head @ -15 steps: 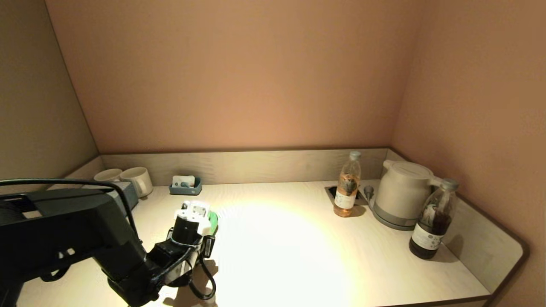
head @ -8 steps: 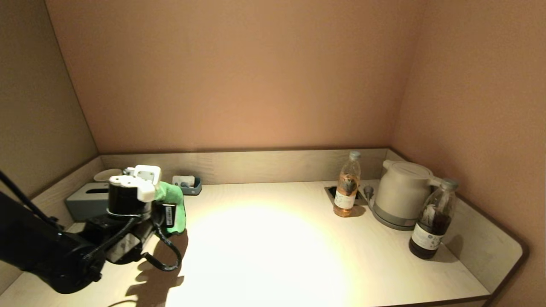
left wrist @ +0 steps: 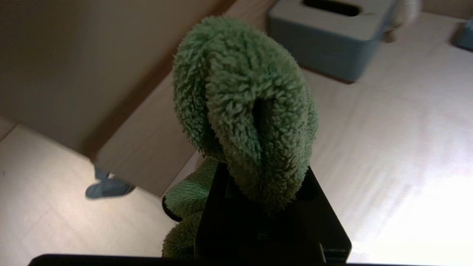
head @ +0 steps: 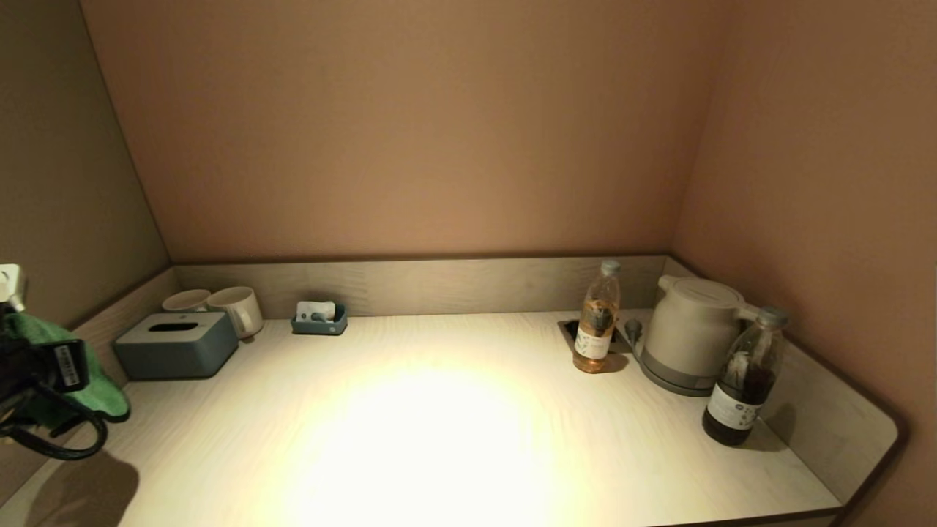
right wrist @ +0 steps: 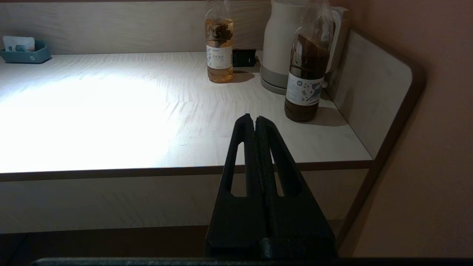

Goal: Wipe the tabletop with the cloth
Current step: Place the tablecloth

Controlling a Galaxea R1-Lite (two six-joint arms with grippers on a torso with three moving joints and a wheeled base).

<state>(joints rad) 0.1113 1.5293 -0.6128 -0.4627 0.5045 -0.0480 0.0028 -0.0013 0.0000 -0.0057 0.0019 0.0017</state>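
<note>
I need to release the green cloth, now lifted above the tabletop, from my left gripper on the tabletop [head: 110, 438] before the grey tissue box.
The green fluffy cloth [left wrist: 244, 107] is bunched up between the jaws of my left gripper [left wrist: 258, 177], which is shut on it. In the head view the cloth [head: 69, 373] and the gripper's wrist show at the far left edge, lifted above the tabletop [head: 454, 424] by the left side wall. My right gripper [right wrist: 255, 119] is shut and empty, parked low in front of the table's front edge; it is out of the head view.
A grey tissue box [head: 176, 344], two white mugs [head: 234, 309] and a small blue tray [head: 318, 320] stand at the back left. An amber bottle [head: 596, 322], a white kettle [head: 692, 333] and a dark bottle [head: 743, 380] stand at the right.
My left arm has swung from the table's front middle-left out to the far left edge, lifting the cloth off the surface and uncovering the tissue box and mugs.
</note>
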